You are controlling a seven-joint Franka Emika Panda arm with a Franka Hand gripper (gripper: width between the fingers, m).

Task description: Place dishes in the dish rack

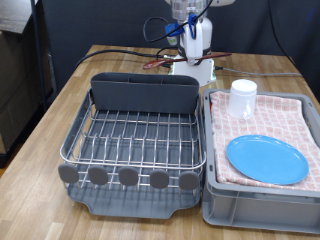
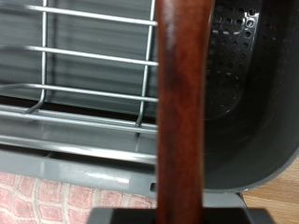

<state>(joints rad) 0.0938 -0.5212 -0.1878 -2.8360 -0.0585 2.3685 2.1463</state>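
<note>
Next, my gripper releases the wooden spoon, now held high behind the grey caddy, inside the grey caddy (image 1: 168,80), which sits at the back of the dish rack.
My gripper (image 1: 190,28) hangs high at the exterior view's top, behind the dish rack's grey caddy (image 1: 145,92). In the wrist view a reddish-brown wooden spoon handle (image 2: 181,112) runs straight up the middle from between my fingers, so the gripper is shut on it. Behind the handle show the rack wires (image 2: 89,56) and the perforated caddy (image 2: 234,56). In the exterior view the spoon is held crosswise in front of the arm's base. The silver wire dish rack (image 1: 135,135) on its dark tray holds no dishes. The light-blue plate (image 1: 266,159) and the white cup (image 1: 242,98) rest on the pink checked cloth.
The pink checked cloth (image 1: 285,115) lines a light grey crate (image 1: 260,205) at the exterior view's right, touching the rack. Cables (image 1: 160,62) and the arm's base stand behind the caddy. The wooden table (image 1: 50,120) runs along the exterior view's left.
</note>
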